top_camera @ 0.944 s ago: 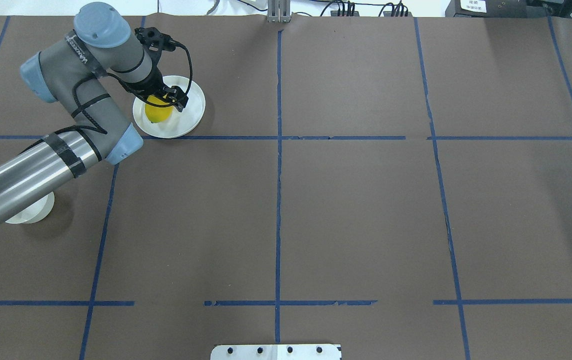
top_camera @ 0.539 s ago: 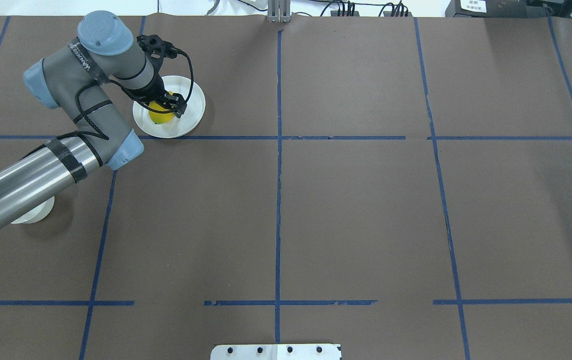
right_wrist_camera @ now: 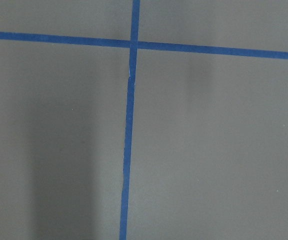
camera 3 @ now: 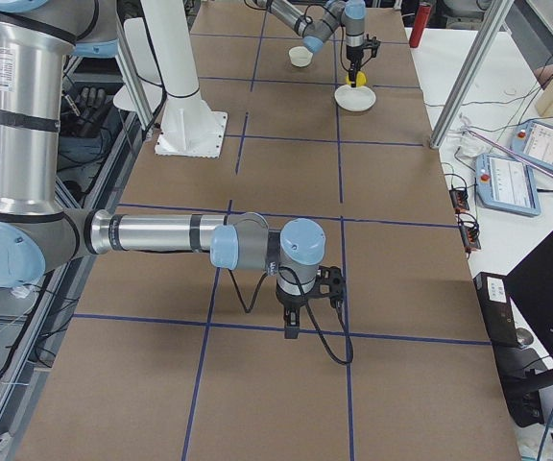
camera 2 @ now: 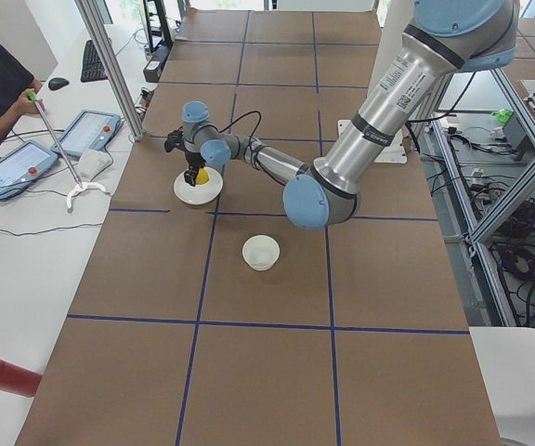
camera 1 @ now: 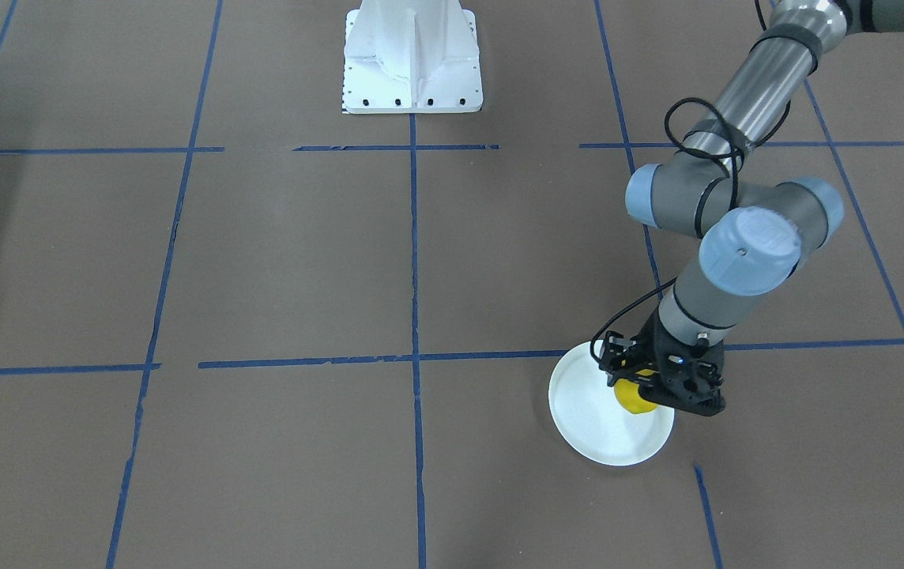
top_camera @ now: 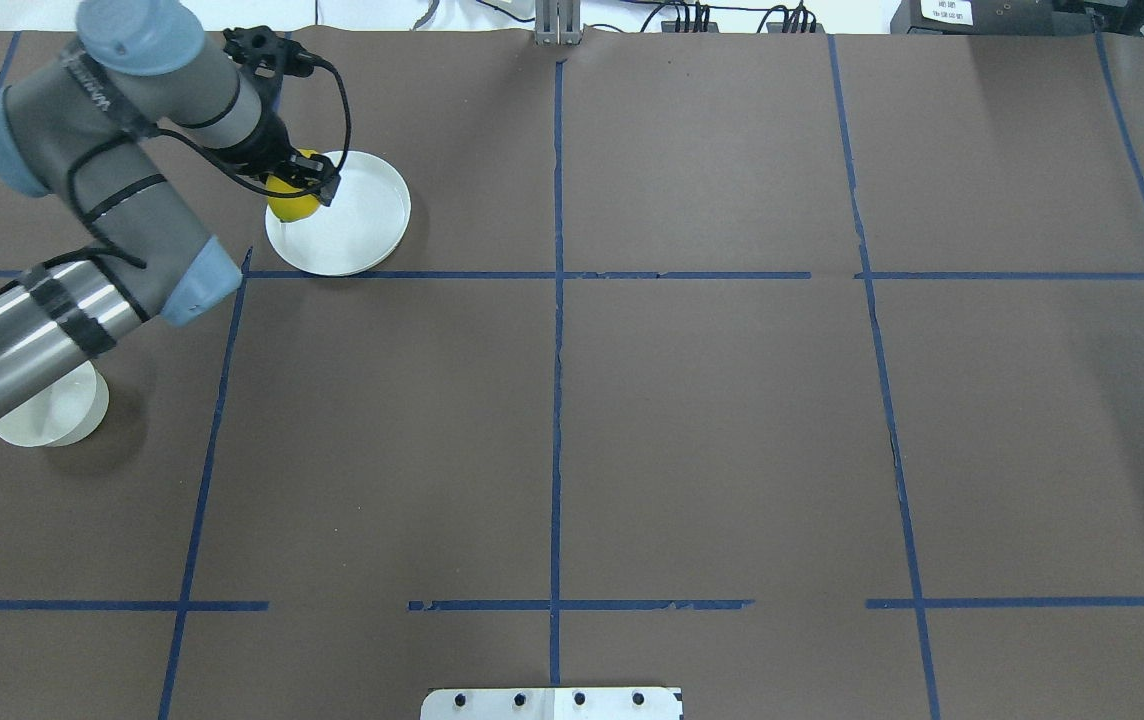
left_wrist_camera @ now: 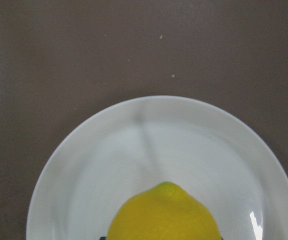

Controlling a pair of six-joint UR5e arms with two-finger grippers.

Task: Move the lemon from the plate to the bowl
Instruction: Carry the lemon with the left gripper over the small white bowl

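Observation:
Next, my left gripper lets go of the yellow lemon inside the small white bowl (camera 1: 773,238) under my forearm, closer to my base than the white plate.
My left gripper (top_camera: 300,186) is shut on the yellow lemon (top_camera: 290,203) and holds it just above the left edge of the white plate (top_camera: 352,225). The front view shows the lemon (camera 1: 630,398) under the black fingers, above the plate (camera 1: 602,423). In the left wrist view the lemon (left_wrist_camera: 165,215) fills the bottom, with the plate (left_wrist_camera: 109,160) below it. The small white bowl (top_camera: 44,418) stands near the table's left edge, partly under the left arm; it also shows in the left side view (camera 2: 261,252). My right gripper (camera 3: 292,329) shows only in the right side view; I cannot tell its state.
Brown table cover with a grid of blue tape lines (top_camera: 556,300). The white robot base (camera 1: 412,59) stands at the table's near middle. The left forearm (top_camera: 22,340) crosses over the bowl's area. The right wrist view shows only bare cover and tape (right_wrist_camera: 129,140).
The left gripper has risen with the lemon in it, almost straight up, and is still over the plate. The elbow rose too, uncovering more of the bowl.

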